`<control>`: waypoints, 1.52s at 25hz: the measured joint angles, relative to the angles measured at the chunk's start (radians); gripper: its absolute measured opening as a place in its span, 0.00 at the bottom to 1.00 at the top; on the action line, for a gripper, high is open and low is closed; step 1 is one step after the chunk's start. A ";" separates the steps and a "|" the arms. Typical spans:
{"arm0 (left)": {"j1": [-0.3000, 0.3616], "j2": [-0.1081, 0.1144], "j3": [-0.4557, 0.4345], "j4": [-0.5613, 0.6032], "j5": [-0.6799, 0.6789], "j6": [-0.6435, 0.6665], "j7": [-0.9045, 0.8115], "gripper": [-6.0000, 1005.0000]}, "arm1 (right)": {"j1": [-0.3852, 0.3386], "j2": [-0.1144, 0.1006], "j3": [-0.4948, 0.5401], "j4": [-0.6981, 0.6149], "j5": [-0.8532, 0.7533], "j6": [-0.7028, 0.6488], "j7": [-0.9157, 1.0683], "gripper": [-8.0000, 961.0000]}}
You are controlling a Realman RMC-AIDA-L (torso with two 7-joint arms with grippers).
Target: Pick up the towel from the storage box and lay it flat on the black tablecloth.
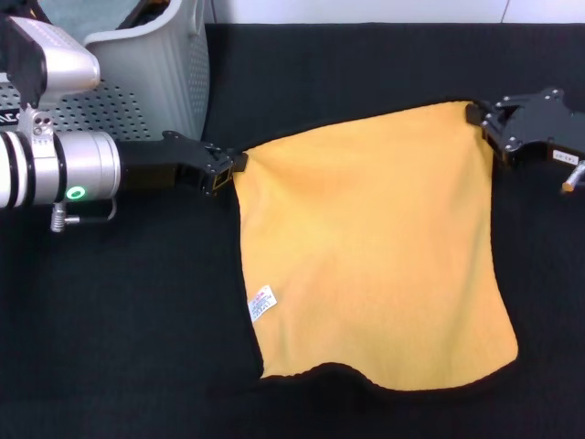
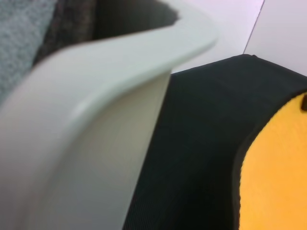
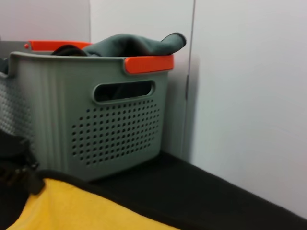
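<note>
Next, my right gripper lets go of the towel's corner on the black tablecloth about level with my left gripper [image 1: 446, 141].
The yellow-orange towel [image 1: 366, 247] lies spread on the black tablecloth [image 1: 119, 320], its white tag [image 1: 261, 304] near the left edge. My left gripper [image 1: 228, 171] is shut on the towel's far left corner, just in front of the light grey storage box [image 1: 164, 55]. My right gripper [image 1: 483, 123] is shut on the far right corner, and the far edge runs straight between the two. The near edge curls slightly. The left wrist view shows the box rim [image 2: 96, 120] close up beside the towel [image 2: 278, 177]. The right wrist view shows the box [image 3: 96, 124] beyond the towel [image 3: 86, 211].
A grey-green cloth [image 3: 129, 45] hangs over the box's rim, between orange handles [image 3: 148, 63]. A perforated side of the box shows at the left. A white wall [image 3: 249, 96] rises behind the table.
</note>
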 joint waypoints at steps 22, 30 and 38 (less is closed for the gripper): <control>-0.003 0.002 0.000 -0.004 -0.016 -0.062 0.001 0.12 | 0.027 0.008 -0.035 0.031 -0.004 0.008 0.012 0.03; -0.003 -0.001 0.009 -0.004 -0.022 -0.057 -0.007 0.16 | 0.042 0.015 -0.049 0.063 0.005 0.064 -0.009 0.07; 0.020 0.001 0.007 0.003 -0.045 -0.031 0.015 0.25 | 0.019 0.008 -0.032 0.043 0.086 0.050 -0.015 0.41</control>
